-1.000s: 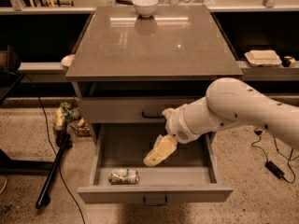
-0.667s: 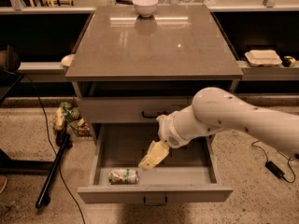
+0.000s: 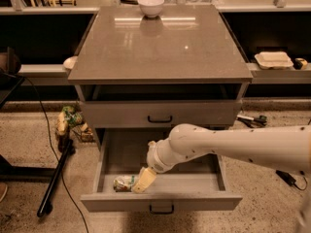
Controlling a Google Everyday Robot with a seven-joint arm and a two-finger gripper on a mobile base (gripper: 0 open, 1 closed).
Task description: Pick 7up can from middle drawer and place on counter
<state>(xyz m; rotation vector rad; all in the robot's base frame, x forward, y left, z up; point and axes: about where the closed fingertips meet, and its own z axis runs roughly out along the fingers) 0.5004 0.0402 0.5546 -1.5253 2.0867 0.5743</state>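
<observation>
The robot's gripper will close on the 7up can's body (image 3: 131,182) toward the end nearest the robot's arm, inside the open middle drawer.
The 7up can (image 3: 122,183) lies on its side on the grey floor of the middle drawer (image 3: 194,202), which is pulled open, near its front left. My gripper (image 3: 142,179) is down inside the drawer, right beside the can's right end and touching or nearly touching it. My white arm (image 3: 233,147) reaches in from the right across the drawer. The counter (image 3: 160,47) is the glossy grey-brown top of the cabinet above.
A white bowl (image 3: 150,5) stands at the counter's back edge. A closed drawer (image 3: 126,114) sits above the open one. A black stand (image 3: 53,178) and a cluttered bag (image 3: 68,123) are on the floor at left. A pale container (image 3: 274,59) sits on the right ledge.
My arm and gripper have moved left and down into the drawer, from above its middle to right beside the can. The can has not moved.
</observation>
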